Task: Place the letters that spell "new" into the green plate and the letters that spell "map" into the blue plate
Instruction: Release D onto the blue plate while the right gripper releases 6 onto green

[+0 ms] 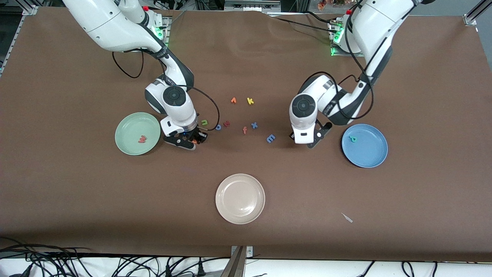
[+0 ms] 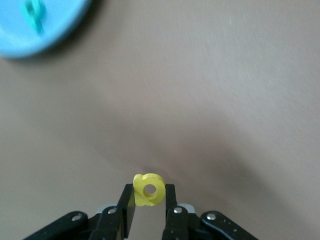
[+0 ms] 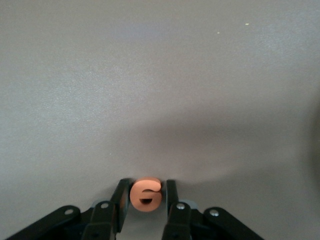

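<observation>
My left gripper should set the yellow a down in the middle of the blue plate [image 1: 364, 144], next to the teal p.
My left gripper [image 1: 313, 141] is low over the table beside the blue plate [image 1: 364, 145] and is shut on the yellow a [image 2: 149, 190]. The teal p [image 1: 352, 139] lies in that plate. My right gripper [image 1: 194, 140] is low beside the green plate [image 1: 137, 133], shut on the orange e [image 3: 146, 194]. The salmon-red w [image 1: 142, 139] lies in the green plate. The green n [image 1: 204, 122] is on the table just beside the right hand. The blue m [image 1: 271, 138] lies between the two grippers, closer to the left one.
Loose letters lie mid-table: a blue o [image 1: 218, 126], a dark-red letter [image 1: 226, 124], an orange f [image 1: 244, 130], a blue x [image 1: 254, 125], an orange letter [image 1: 233, 100] and a yellow k [image 1: 250, 101]. A cream-white plate [image 1: 240, 198] sits nearer the front camera.
</observation>
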`<state>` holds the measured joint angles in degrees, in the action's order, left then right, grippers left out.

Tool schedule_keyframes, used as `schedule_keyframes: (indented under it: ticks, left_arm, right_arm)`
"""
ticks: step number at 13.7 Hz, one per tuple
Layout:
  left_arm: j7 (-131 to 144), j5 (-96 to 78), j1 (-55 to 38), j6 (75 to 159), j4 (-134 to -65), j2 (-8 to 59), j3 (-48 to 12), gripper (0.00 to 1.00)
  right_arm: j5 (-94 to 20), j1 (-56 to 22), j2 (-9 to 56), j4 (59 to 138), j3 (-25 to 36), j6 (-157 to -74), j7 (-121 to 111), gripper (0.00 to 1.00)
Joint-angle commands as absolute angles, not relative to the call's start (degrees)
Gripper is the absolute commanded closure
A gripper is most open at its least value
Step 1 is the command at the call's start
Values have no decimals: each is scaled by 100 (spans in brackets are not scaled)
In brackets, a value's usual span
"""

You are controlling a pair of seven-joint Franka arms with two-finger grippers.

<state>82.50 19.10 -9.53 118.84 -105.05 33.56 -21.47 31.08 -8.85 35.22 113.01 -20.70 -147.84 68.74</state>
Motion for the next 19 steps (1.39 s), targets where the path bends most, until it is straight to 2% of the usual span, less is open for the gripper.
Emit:
schedule_keyframes:
  ticks: [1,6,9,10,11,12,13,15,16,19]
  left_arm:
    - [6423,1846,-529,10963,-10091,3437,-2162,100]
    - [3127,1898,701,10810,-10090,3349,-2171,100]
    - [1193,1846,1387,10977,-10099,3419,-2180,99]
    - [882,1802,1510,11169,-10116,3480,-2180,90]
    - [766,1636,1547,11267,-10108,3559,-2180,55]
    - [739,1522,1529,11276,-10081,3586,-2180,1]
    - [817,1434,1477,11268,-10020,3560,-2188,0]
    - [791,1144,1441,11206,-9774,3577,-2206,0]
    - [826,1021,1415,11215,-9756,3568,-2258,0]
    - [844,835,969,11302,-9598,3586,-2496,0]
  right_arm:
    - [3252,-940,3455,11232,-1942,-14810,6821,72]
    - [3129,-897,2779,11320,-1820,-13932,5908,72]
    - [3146,-774,2077,12029,-1504,-13913,4952,71]
    - [3146,-547,1796,12258,-1494,-13913,4565,71]
    - [3155,-258,1532,12522,-1494,-13930,4161,70]
    - [3147,-46,1242,12829,-1494,-14009,3818,69]
    - [3146,95,1013,13197,-1494,-14192,3632,65]
    - [3138,290,704,13901,-1494,-14807,3559,36]
    - [3138,299,686,13965,-1494,-14879,3620,22]
    - [3016,290,703,13922,-1721,-14862,4066,20]
